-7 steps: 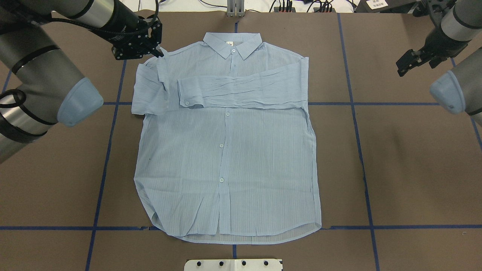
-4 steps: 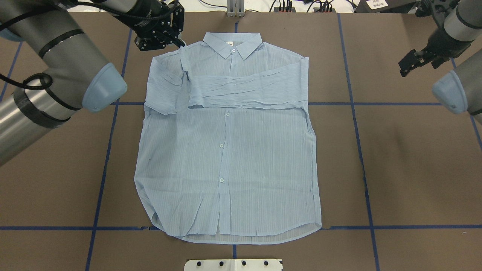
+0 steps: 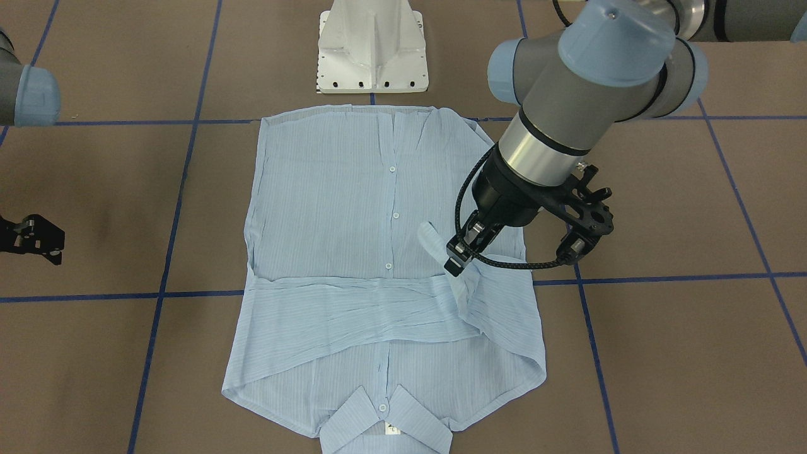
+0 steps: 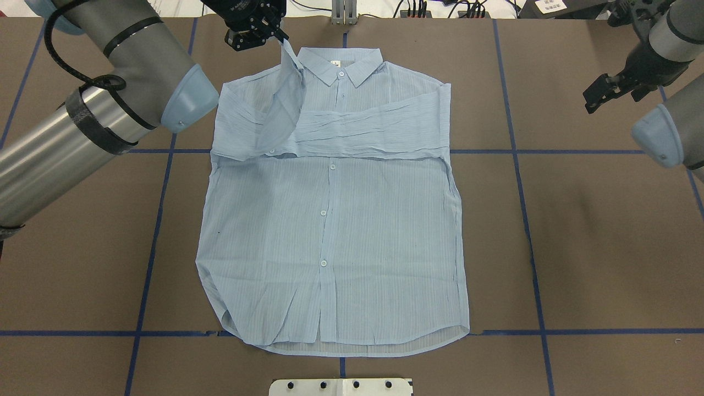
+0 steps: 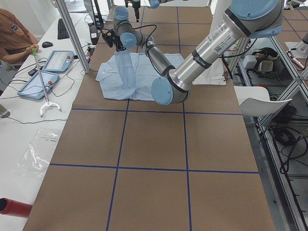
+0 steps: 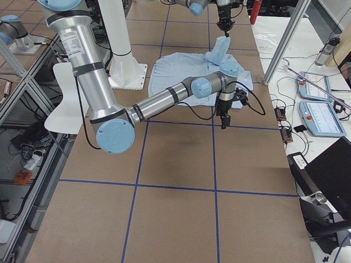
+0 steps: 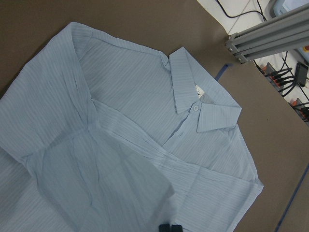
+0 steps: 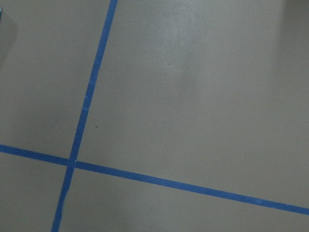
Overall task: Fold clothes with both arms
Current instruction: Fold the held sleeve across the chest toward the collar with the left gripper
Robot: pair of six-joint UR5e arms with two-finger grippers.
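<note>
The cuff, now raised above the shirt's chest, will be let go by my left gripper on the folded sleeve (image 3: 306, 296), near that sleeve's shoulder end.
The light-blue striped shirt (image 4: 330, 231) (image 3: 328, 208) lies flat on the brown table, buttons up, collar at the far edge in the overhead view. One sleeve (image 4: 374, 129) is folded across the chest. My left gripper (image 4: 278, 37) (image 3: 455, 263) is shut on the cuff of the other sleeve (image 4: 280, 99) and holds it raised above the shirt's chest. In the left wrist view its fingertips (image 7: 169, 227) show pressed together at the bottom edge. My right gripper (image 4: 597, 96) (image 3: 34, 239) hovers open and empty over bare table, well off the shirt's other side.
The white pedestal base (image 4: 341, 386) (image 3: 372, 50) stands at the near edge by the shirt's hem. Blue tape lines (image 8: 87, 106) cross the table. An aluminium frame post (image 7: 265, 29) and cables stand beyond the collar. A person (image 5: 12, 41) and tablets (image 6: 318, 109) are at a side bench.
My left gripper has carried the sleeve cuff up and toward the collar, drawing the sleeve inward over the chest. The right gripper has barely moved.
</note>
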